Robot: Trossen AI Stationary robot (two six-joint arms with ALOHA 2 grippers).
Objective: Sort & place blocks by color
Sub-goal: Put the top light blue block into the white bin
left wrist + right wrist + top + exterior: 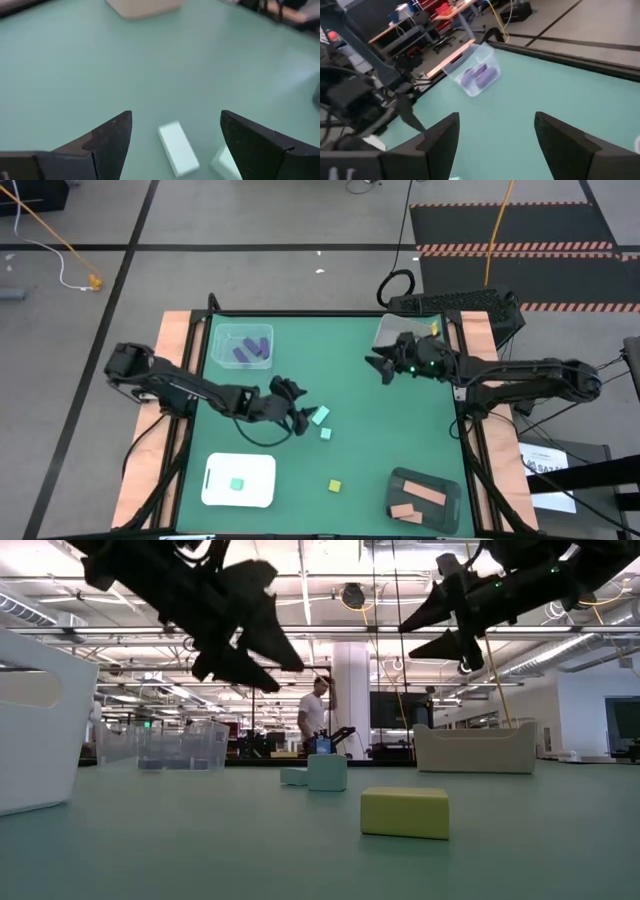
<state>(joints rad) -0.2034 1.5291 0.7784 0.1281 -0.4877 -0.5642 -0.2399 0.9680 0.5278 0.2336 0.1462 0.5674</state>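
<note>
The mint green bar is beside the cube. My left gripper goes to it next and closes across the bar's long sides [320, 415] [178, 148].
Two mint green blocks lie on the green table near its middle: a bar [320, 416] and a cube [325, 434]. The left wrist view shows the bar [177, 149] flat on the table below and between my left fingers. My left gripper [303, 420] hangs open just left of them, slanting down, clear of the table in the low view [265, 660]. A yellow block [335, 485] lies nearer the front edge. My right gripper [378, 368] hovers open, high over the far right part, with nothing between its fingers [495, 117].
A clear tub [245, 347] with purple blocks stands at the far left, and a greyish-beige tub [405, 330] at the far right. At the near left a white tray [238, 465] holds one mint block. At the near right a dark tray [448, 480] holds salmon blocks.
</note>
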